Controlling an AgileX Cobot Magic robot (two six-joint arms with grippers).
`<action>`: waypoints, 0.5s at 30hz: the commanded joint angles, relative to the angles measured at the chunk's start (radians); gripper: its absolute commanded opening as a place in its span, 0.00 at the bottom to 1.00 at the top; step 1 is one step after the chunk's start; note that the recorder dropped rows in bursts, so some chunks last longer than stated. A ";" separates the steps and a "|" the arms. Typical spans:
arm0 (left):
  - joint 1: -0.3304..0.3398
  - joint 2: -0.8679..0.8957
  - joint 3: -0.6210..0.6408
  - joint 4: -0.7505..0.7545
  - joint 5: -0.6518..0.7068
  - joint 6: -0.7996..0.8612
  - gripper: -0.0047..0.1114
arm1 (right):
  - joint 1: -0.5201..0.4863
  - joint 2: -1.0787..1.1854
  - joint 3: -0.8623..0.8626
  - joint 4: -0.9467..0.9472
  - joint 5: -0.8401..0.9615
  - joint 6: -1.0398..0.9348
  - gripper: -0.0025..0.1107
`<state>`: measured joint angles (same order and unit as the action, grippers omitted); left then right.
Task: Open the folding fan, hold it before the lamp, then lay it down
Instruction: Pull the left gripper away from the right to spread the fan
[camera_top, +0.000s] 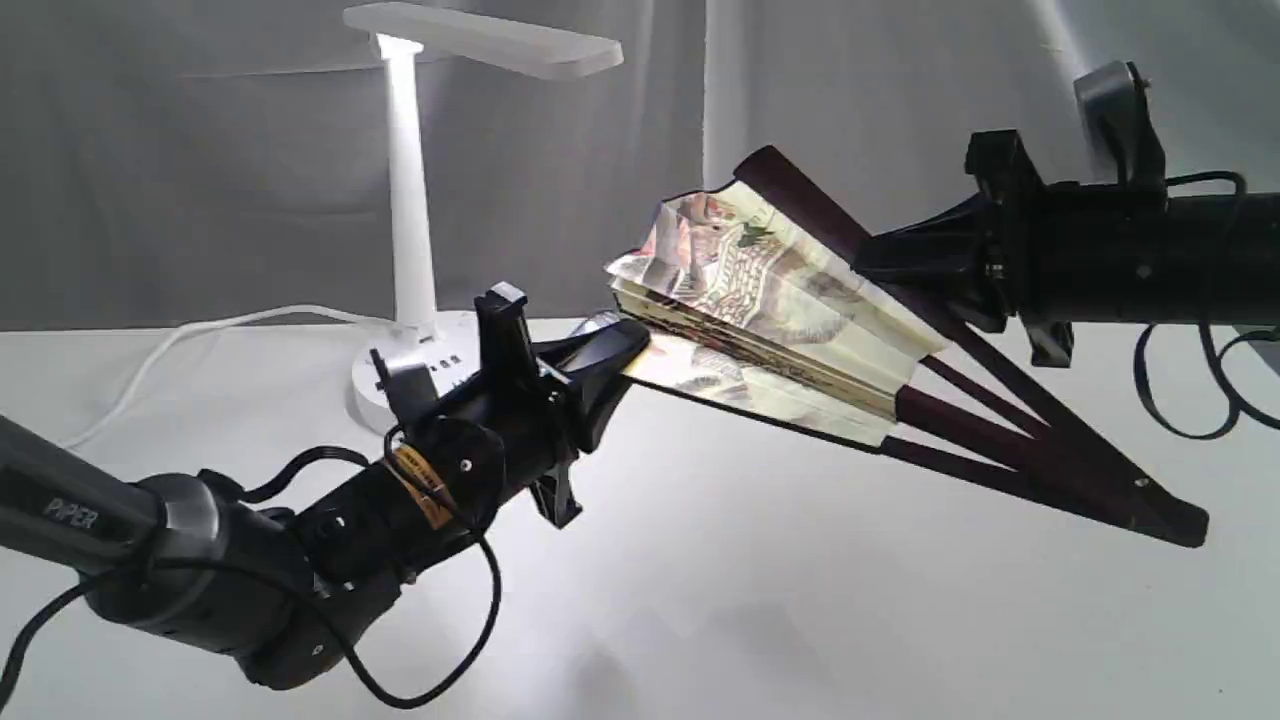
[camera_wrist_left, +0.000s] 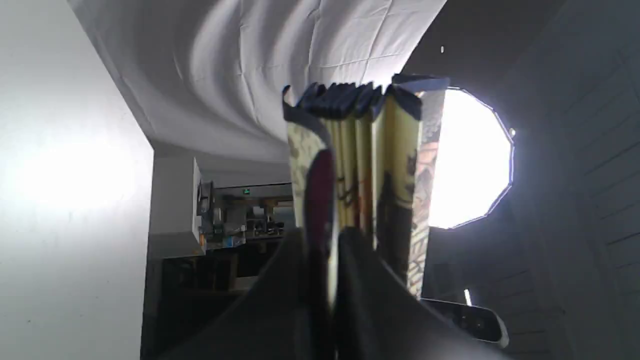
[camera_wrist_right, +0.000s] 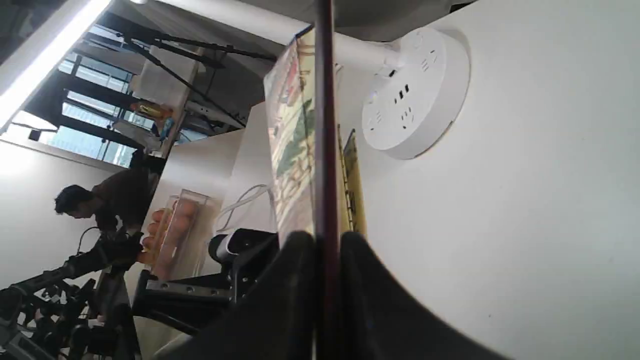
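Next, I open my right gripper, which sits partway down the fan's upper guard, and grip again nearer the guard's loose end (camera_top: 788, 178) before I spread the fan's bunched pleats.
The folding fan (camera_top: 790, 310) hangs above the table, partly spread, its cream painted pleats bunched in the middle and dark maroon ribs meeting at the pivot low on the right. My left gripper (camera_top: 632, 352) is shut on the lower guard at the fan's paper end. My right gripper (camera_top: 868, 258) is shut on the upper guard. In the left wrist view the pleats (camera_wrist_left: 360, 165) rise from my closed fingers; the right wrist view shows the maroon guard (camera_wrist_right: 325, 125) edge-on between the fingers. The white lamp (camera_top: 412, 190) stands behind my left gripper, at the back left.
The lamp's round base (camera_wrist_right: 417, 95) with sockets rests on the white table (camera_top: 760, 600), its cord (camera_top: 200, 340) trailing left. A grey curtain hangs behind. A bright studio light (camera_wrist_left: 470, 160) shows in the left wrist view.
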<state>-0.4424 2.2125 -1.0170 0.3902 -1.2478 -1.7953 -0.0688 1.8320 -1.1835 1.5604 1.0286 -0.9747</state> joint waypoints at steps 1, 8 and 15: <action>-0.005 -0.003 -0.001 0.049 0.027 -0.010 0.04 | -0.002 -0.010 0.000 0.028 0.022 -0.012 0.02; -0.005 -0.003 -0.001 0.088 0.027 -0.075 0.04 | -0.002 -0.010 0.000 0.028 0.020 -0.012 0.20; -0.005 -0.003 -0.001 0.159 0.027 -0.118 0.04 | -0.002 -0.010 0.000 0.028 0.018 -0.012 0.29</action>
<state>-0.4424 2.2125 -1.0170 0.4833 -1.2360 -1.9012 -0.0688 1.8320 -1.1835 1.5604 1.0286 -0.9750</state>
